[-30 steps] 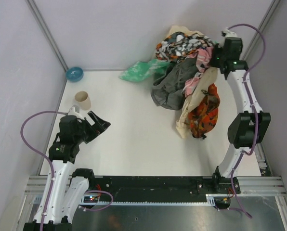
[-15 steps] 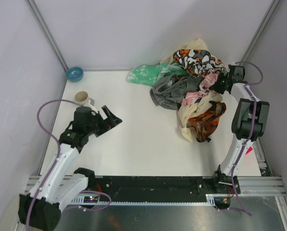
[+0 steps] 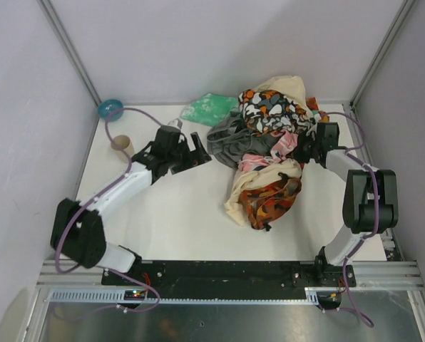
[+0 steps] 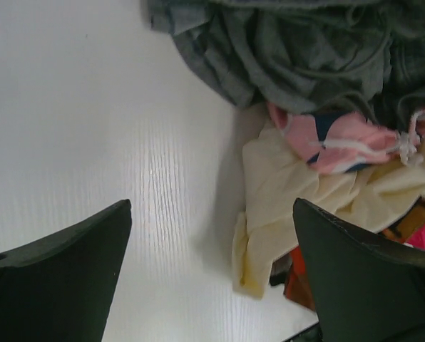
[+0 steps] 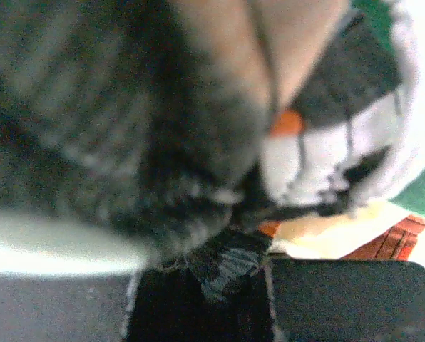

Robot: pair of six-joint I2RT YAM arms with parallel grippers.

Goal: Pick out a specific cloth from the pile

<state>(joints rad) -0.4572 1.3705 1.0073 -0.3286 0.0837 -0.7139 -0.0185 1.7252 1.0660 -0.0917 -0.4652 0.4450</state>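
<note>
The back fold (image 3: 229, 126) of the dark grey cloth, between the mint-green cloth and the blotched piece, will be gripped by my left gripper.
The pile (image 3: 266, 196) of mixed fabrics lies right of centre, with a black, orange and white blotched piece (image 3: 269, 110) on top. The cloth (image 3: 227, 139), plain dark grey, bunches at the pile's left side and fills the top of the left wrist view (image 4: 305, 57). My left gripper (image 3: 200, 149) hovers just left of it, open and empty (image 4: 211, 206). My right gripper (image 3: 306, 151) is pressed into the pile's right side. It is shut (image 5: 230, 274) on a dark grey fold; I cannot tell which garment that fold belongs to.
A mint-green cloth (image 3: 209, 108) lies behind the pile by the back wall. A blue bowl (image 3: 110, 108) sits in the back left corner, a tan cup (image 3: 120, 142) just in front of it. Cream (image 4: 284, 185) and pink (image 4: 348, 139) fabrics lie below the grey cloth.
The right gripper has dragged much of the pile left and nearer while staying shut. The left arm has swung from the near left up to the pile's left edge, still open.
</note>
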